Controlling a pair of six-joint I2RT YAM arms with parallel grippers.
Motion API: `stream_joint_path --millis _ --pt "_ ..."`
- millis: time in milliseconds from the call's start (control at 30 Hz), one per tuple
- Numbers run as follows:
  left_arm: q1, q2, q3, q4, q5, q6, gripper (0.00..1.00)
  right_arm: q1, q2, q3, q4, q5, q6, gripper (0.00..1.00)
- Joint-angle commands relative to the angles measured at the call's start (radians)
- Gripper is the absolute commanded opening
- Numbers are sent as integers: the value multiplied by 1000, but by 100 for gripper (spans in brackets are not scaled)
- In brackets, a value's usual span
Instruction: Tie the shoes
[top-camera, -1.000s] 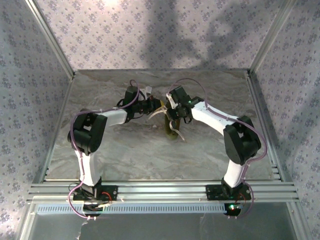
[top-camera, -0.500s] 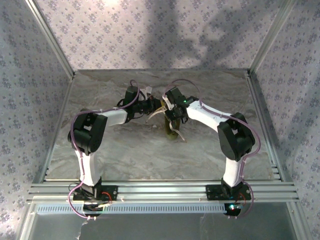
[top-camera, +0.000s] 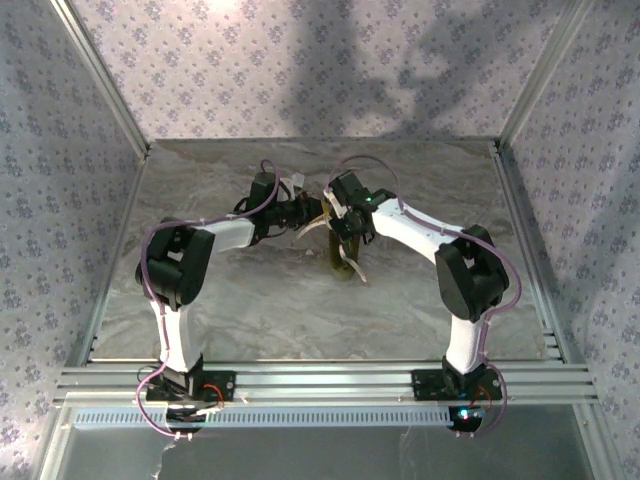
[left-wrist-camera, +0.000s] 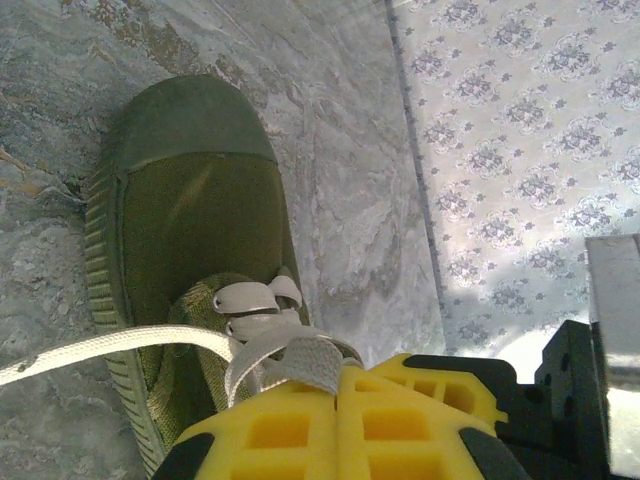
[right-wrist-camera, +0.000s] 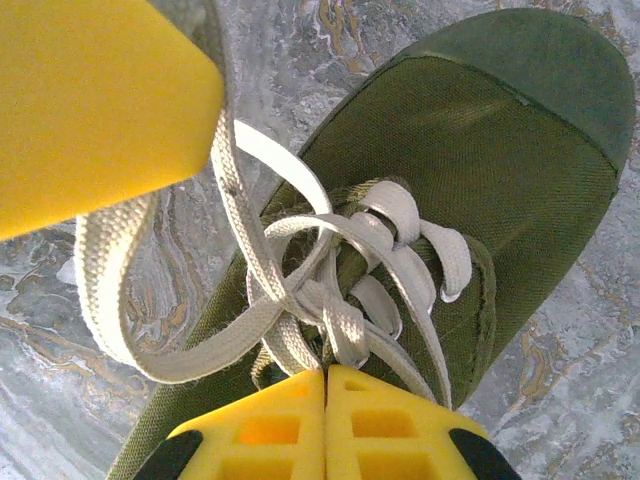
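The lace is pinched in my right gripper close against the loose knot, so next the gripper should open, back off and take the slack loop farther out (right-wrist-camera: 437, 362) before it pulls.
The olive-green shoe (top-camera: 341, 262) lies mid-table with its toe toward the far edge, and the rubber toe cap shows at the upper left of the left wrist view (left-wrist-camera: 190, 220). My left gripper (top-camera: 316, 214) hangs just left of the shoe's lacing, its yellow fingers (left-wrist-camera: 270, 435) shut on a folded loop of white lace (left-wrist-camera: 300, 360). The right gripper (top-camera: 346, 232) hovers over the shoe's tongue, shut (right-wrist-camera: 325, 372) with a lace strand (right-wrist-camera: 335, 320) pinched at its tips. A long lace loop (right-wrist-camera: 200, 355) runs from there up to the left gripper's yellow finger (right-wrist-camera: 90, 100). The shoe's opening is hidden.
Grey marbled tabletop (top-camera: 250, 300) surrounds the shoe. Aluminium frame rails (top-camera: 320, 380) and floral-patterned walls (top-camera: 300, 70) close the workspace on all sides. A loose lace end (top-camera: 357, 268) trails right of the shoe.
The right arm has swung left, bringing its gripper closer to the left gripper over the shoe. The left arm has hardly moved.
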Motion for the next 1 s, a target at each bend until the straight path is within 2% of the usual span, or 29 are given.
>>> stream_joint_path --millis 0,167,267,633,967 --pt "-12 0 47 -12 31 33 0 12 -38 54 -45 -21 -26 7" --pt "-18 3 51 -15 40 41 0 14 -31 85 -117 -37 -38 7" --pt "-23 4 51 -16 44 45 0 9 -32 102 -127 -94 -9 7" --pt "-23 1 38 -9 44 52 0 -54 -40 115 -155 -256 188 9" --pt "-23 1 27 -6 48 58 0 -22 -38 103 -213 -145 30 6"
